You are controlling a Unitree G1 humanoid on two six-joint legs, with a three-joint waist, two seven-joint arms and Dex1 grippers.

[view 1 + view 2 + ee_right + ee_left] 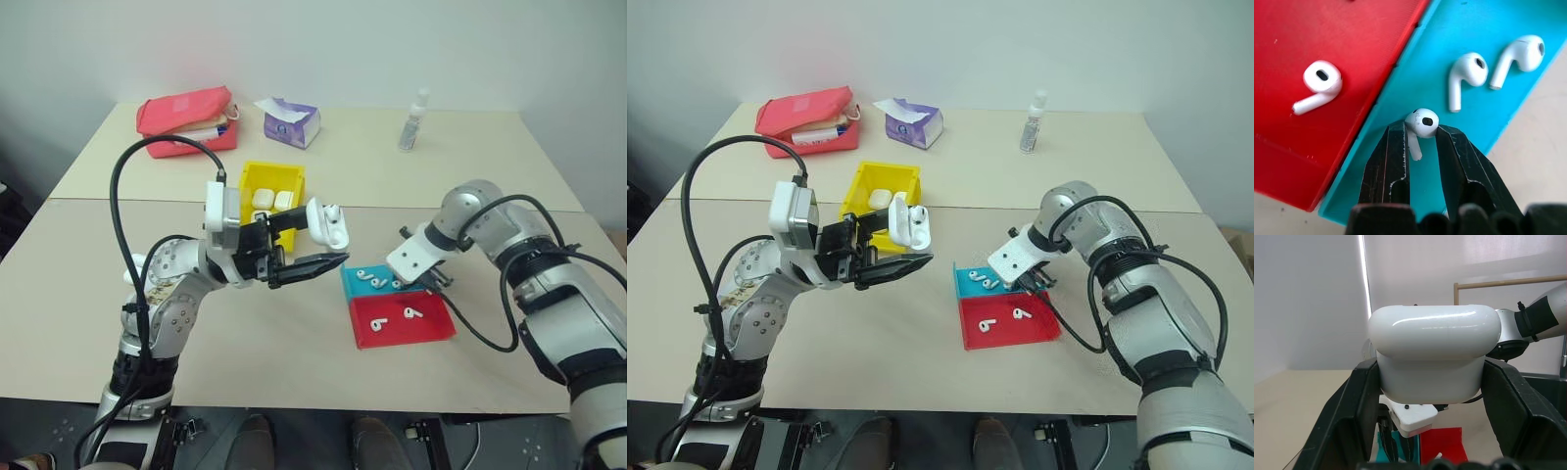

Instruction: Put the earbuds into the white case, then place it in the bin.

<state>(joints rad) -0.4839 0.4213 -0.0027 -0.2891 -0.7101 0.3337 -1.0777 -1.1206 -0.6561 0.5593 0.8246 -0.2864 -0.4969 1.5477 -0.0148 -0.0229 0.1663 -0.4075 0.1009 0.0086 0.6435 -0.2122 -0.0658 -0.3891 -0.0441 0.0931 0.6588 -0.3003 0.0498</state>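
Observation:
The robot's right gripper should release the earbud, now down in the teal tray, inside the open white case (345, 217) that the left gripper holds up.
My left gripper (312, 245) holds the white case (329, 224) in the air with its lid hinged up, between the yellow bin (249, 179) and the trays. In the left wrist view the case (1432, 357) sits clamped between the two black fingers (1359, 406). My right gripper (1421, 131) points down into the teal tray (1484, 29) and is shut on one of the earbuds (1422, 121). Two more earbuds (1465, 72) lie in the teal tray, and others (380, 322) lie in the red tray (431, 330).
The yellow bin holds a few white cases (262, 199). At the table's back stand a pink pouch (186, 119), a purple tissue pack (290, 122) and a small spray bottle (414, 122). The two trays sit one behind the other right of centre.

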